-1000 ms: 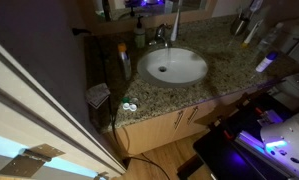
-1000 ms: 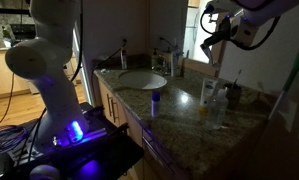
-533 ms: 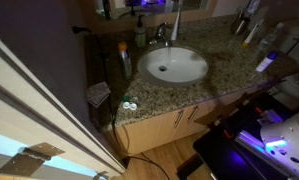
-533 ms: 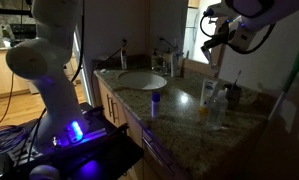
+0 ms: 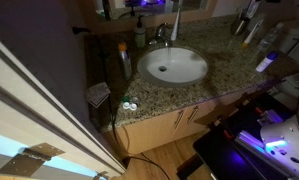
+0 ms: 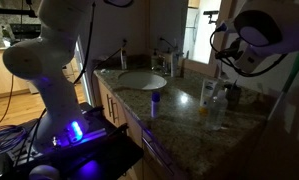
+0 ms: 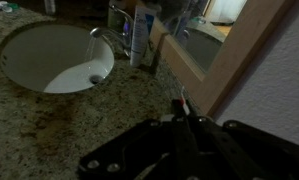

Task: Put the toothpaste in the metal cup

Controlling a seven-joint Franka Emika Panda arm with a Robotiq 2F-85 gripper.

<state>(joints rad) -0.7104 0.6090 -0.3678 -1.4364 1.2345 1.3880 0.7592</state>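
Note:
Next, I let go of the toothpaste, now held above the back of the counter, with my gripper in the metal cup at the back of the counter [image 5: 240,25], close to the wall.
In the wrist view my gripper [image 7: 182,112] comes in from the bottom with its jaws shut on a slim thing whose white, red-marked tip [image 7: 181,101] sticks out; it is the toothpaste, held by its flat end. In an exterior view the gripper [image 6: 221,66] hangs above the back of the counter, beside several bottles [image 6: 208,95]. A small white bottle with a blue cap stands near the counter's front edge, right of the sink; it also shows in the exterior view from above [image 5: 264,63]. The small bottle is well apart from the gripper and out of the wrist view.
The white sink basin [image 5: 174,66] [image 7: 39,60] and faucet [image 7: 107,42] lie to the gripper's left. A white tube with a blue end [image 7: 143,32] stands by the faucet. A mirror frame [image 7: 224,60] runs along the wall. Two small round things [image 5: 127,106] lie at the counter's front corner.
The arm has swung down and toward the camera in the exterior view. The gripper now hangs lower over the back of the counter. The counter's things have not moved.

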